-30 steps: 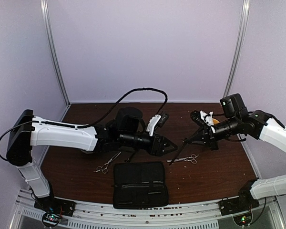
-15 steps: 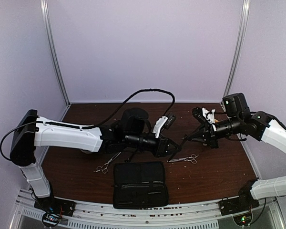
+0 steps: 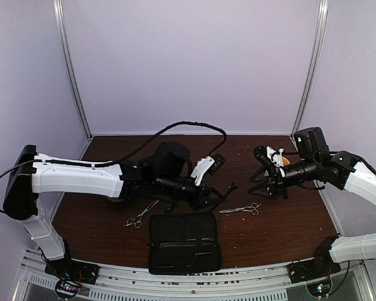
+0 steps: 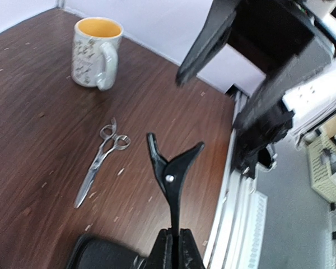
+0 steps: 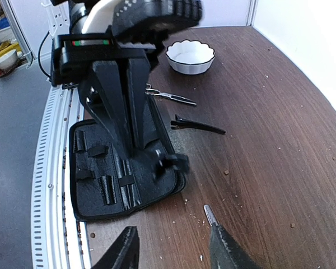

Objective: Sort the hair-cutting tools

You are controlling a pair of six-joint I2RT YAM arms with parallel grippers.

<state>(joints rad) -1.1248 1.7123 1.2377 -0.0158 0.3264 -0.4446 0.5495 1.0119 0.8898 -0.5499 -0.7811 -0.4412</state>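
Observation:
Next, my left gripper sets the black hair clip down, laying it on the back section of the open black case (image 3: 197,227).
My left gripper (image 4: 173,253) is shut on a black hair clip (image 4: 169,168), which sticks out ahead of it with its forked end raised above the table. In the top view this clip (image 3: 230,187) points toward my right gripper (image 3: 259,177), which stands open just to its right and apart from it. One pair of silver scissors (image 3: 241,209) lies below the right gripper, its finger loops by the right fingers. A second pair of scissors (image 3: 141,216) lies left of the open black case (image 3: 185,243). Another black clip (image 5: 196,126) rests flat on the table.
A white fluted bowl (image 5: 190,56) stands behind the left arm. A patterned mug (image 4: 95,53) with a yellow inside stands at the back right, near the right arm. The table's front rail (image 3: 175,276) runs just below the case.
My left gripper closed on the black clip that the right gripper was holding. The right gripper then opened, let go of it and drew back slightly to the right.

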